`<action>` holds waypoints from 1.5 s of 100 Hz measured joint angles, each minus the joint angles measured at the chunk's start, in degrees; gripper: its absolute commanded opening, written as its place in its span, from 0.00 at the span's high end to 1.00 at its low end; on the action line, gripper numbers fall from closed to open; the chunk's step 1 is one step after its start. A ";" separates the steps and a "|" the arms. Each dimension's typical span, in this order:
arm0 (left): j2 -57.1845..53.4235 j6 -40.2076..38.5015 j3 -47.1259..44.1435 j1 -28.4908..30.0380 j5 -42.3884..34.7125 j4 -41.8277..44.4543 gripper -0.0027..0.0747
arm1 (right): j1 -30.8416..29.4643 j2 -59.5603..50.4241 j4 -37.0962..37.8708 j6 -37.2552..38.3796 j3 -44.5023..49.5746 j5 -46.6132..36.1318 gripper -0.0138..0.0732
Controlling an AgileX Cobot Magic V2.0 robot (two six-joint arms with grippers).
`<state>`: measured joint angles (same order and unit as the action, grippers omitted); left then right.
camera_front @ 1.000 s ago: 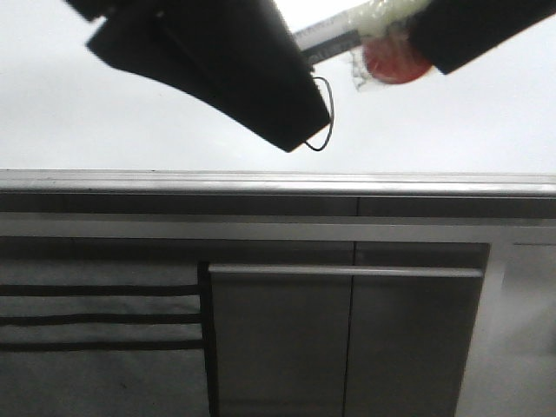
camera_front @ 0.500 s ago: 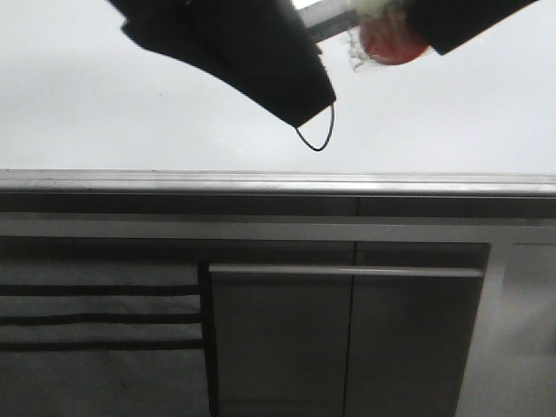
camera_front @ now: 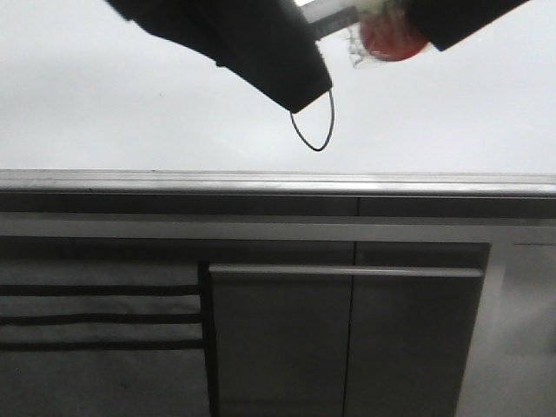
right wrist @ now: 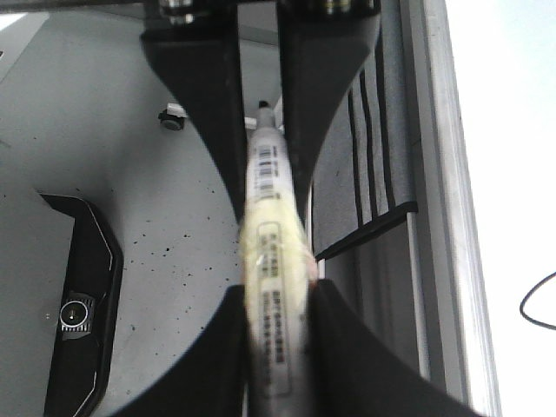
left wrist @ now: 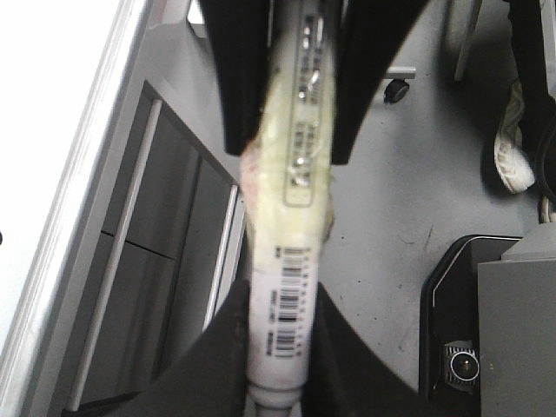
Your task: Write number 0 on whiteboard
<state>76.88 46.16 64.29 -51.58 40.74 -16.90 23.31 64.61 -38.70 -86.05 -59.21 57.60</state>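
I will use my left gripper to set the white marker down on the bare whiteboard [camera_front: 123, 80] above the black-striped cabinet panel.
The whiteboard [camera_front: 104, 104] fills the top of the front view, with its grey frame edge [camera_front: 261, 181] below it. The number 0 [camera_front: 316, 148] is a thin black oval on the board; its upper left is hidden behind my left gripper [camera_front: 295, 78]. An arc of it shows in the right wrist view [right wrist: 524, 306]. Both grippers hold one white marker [camera_front: 326, 22] wrapped in yellowish tape, with a red part [camera_front: 391, 39] near my right gripper [camera_front: 443, 26]. The left gripper [left wrist: 280, 347] is shut on the marker [left wrist: 291, 261]. The right gripper [right wrist: 276, 347] is shut on the same marker [right wrist: 271, 252].
Grey cabinet panels [camera_front: 347, 339] stand below the board, with black stripes [camera_front: 95, 317] at the left. The wrist views show speckled grey floor [left wrist: 391, 200], a black base unit [right wrist: 78, 304], a caster wheel [left wrist: 398, 87] and a white shoe [left wrist: 514, 156].
Both grippers and the marker have moved up in the front view. The left gripper now uncovers more of the oval's lower part.
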 measured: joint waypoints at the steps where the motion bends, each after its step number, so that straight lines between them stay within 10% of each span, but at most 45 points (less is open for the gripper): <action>1: 0.00 0.00 0.00 0.00 0.00 0.00 0.99 | 0.00 0.00 0.00 0.00 0.00 0.00 0.81; 25: 0.00 0.00 0.00 0.00 0.00 0.10 0.99 | 0.00 0.00 -1.11 1.03 0.00 0.00 0.50; 60: 0.00 -6.91 -1.45 7.42 -3.74 -0.28 0.99 | -11.03 -7.32 2.32 15.16 -0.09 1.76 0.48; 107: 2.80 -12.13 -23.30 17.19 -66.45 -15.09 0.99 | -22.12 -25.11 2.56 21.79 12.82 3.23 0.48; 150: 13.85 -30.51 -15.34 23.45 -62.95 -12.97 0.99 | -22.12 -25.35 1.98 22.08 12.92 2.84 0.48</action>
<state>90.73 15.65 48.95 -28.13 -22.21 -29.88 1.19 39.26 -36.72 -63.97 -46.29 60.45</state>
